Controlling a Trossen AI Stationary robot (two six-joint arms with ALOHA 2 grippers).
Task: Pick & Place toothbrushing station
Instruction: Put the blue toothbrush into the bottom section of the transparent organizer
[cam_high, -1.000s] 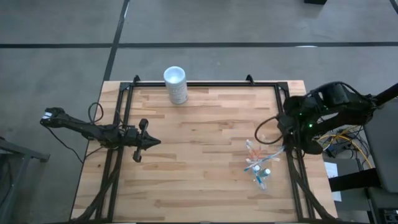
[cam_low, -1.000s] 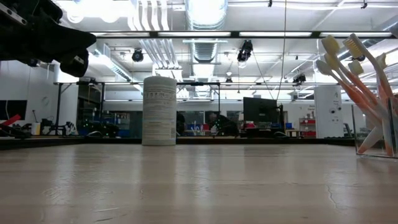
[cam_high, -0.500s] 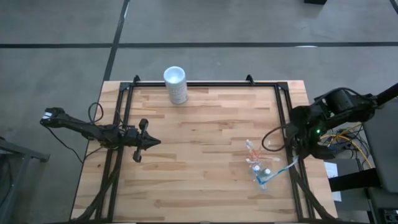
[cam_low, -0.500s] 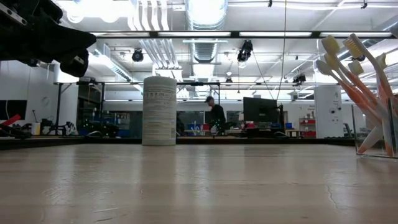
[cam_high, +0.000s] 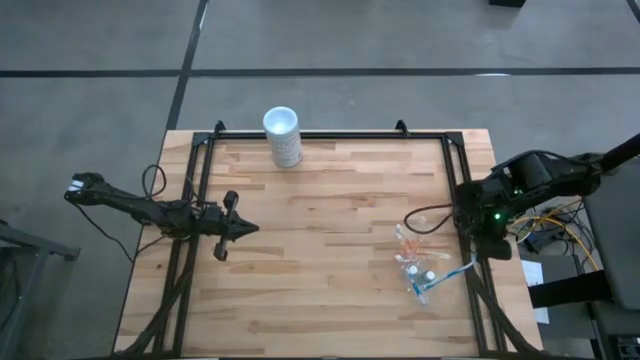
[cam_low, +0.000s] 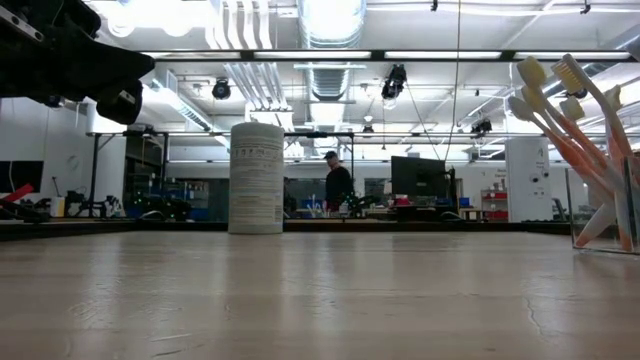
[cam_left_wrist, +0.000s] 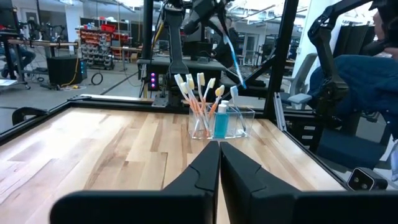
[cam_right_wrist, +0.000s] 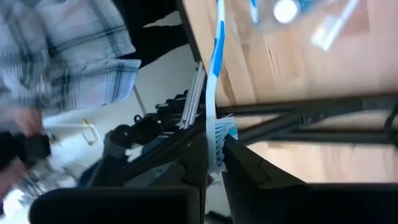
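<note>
I should let go of the blue-and-white toothbrush with my right gripper in the toothbrushing station (cam_high: 427, 279) (cam_right_wrist: 273, 15), beside the white cap closest to the rail.
The toothbrushing station (cam_high: 413, 262) is a clear plastic holder (cam_left_wrist: 231, 123) that stands on its base near the table's right edge. Orange-and-white toothbrushes (cam_left_wrist: 198, 99) lean out of it; the low view shows them at its right edge (cam_low: 585, 130). My right gripper (cam_high: 478, 252) hovers by the table's right rail, shut on a blue-and-white toothbrush (cam_high: 446, 275). This brush reaches out toward the station's near side. My left gripper (cam_high: 240, 227) waits shut over the table's left part, pointing level at the station (cam_left_wrist: 219, 147). My right gripper pinches the blue-and-white toothbrush at its bristle head (cam_right_wrist: 217, 142) between its two fingers. The fingers slant down from the table's right side and lie along the brush. Its handle (cam_right_wrist: 217, 56) sticks out past the fingertips toward the station, clear of the table.
A tall opaque white cup (cam_high: 283, 136) stands at the far edge, left of the middle (cam_low: 257, 178). A black frame rail (cam_high: 452, 160) borders the wooden table. A person in a plaid sleeve (cam_right_wrist: 56, 50) is beyond the near edge; another person (cam_low: 338, 186) stands far off in the room.
My right gripper has sunk a little, rolled its wrist and drawn toward the table's near right, still shut on the blue-and-white toothbrush. The brush's free end has swung from over the station's middle to its near side. A person has walked in the room behind.
</note>
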